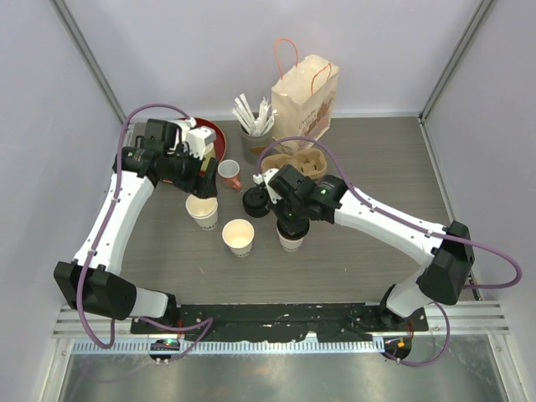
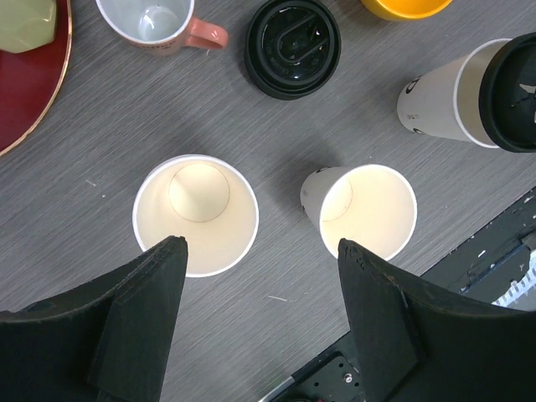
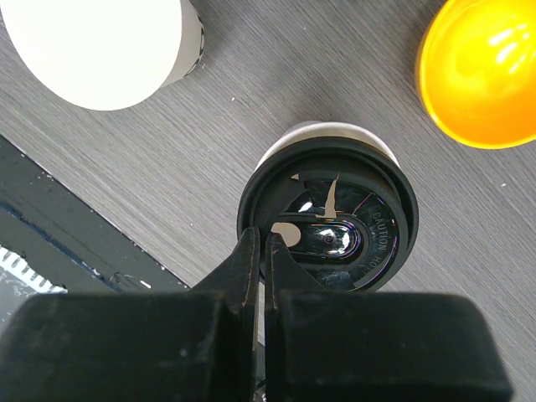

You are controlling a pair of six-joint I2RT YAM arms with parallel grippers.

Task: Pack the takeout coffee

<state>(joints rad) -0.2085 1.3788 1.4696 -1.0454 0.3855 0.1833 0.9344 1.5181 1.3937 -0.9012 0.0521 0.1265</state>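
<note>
The black lid is in my right gripper. It will let go of the lid on the rim of the paper cup [image 1: 291, 227] [image 3: 327, 205] next to the yellow-orange round object.
Two cream paper cups stand open and lidless: one [image 1: 202, 210] [image 2: 195, 213] under my left gripper, the other [image 1: 239, 237] [image 2: 368, 209] [image 3: 100, 50] in front of it. A third paper cup [image 1: 291, 240] [image 2: 456, 92] has a black lid [image 3: 331, 222] held over it, not yet fitted. A loose black lid [image 1: 255, 203] [image 2: 293, 46] lies on the table. My left gripper [image 1: 198, 182] [image 2: 261, 245] is open and empty above the two open cups. My right gripper [image 1: 293, 219] [image 3: 261, 239] is shut, its tips holding the third cup's still unfitted lid by the rim.
A white cup with a pink handle [image 1: 229, 173] [image 2: 155, 21] stands by a red plate [image 1: 209, 132] [image 2: 33, 100]. A paper bag [image 1: 306, 100], a cardboard cup carrier [image 1: 306, 163] and a utensil holder [image 1: 255, 138] are at the back. A yellow-orange round object [image 3: 481, 75] [image 2: 406, 7] is beside the third cup.
</note>
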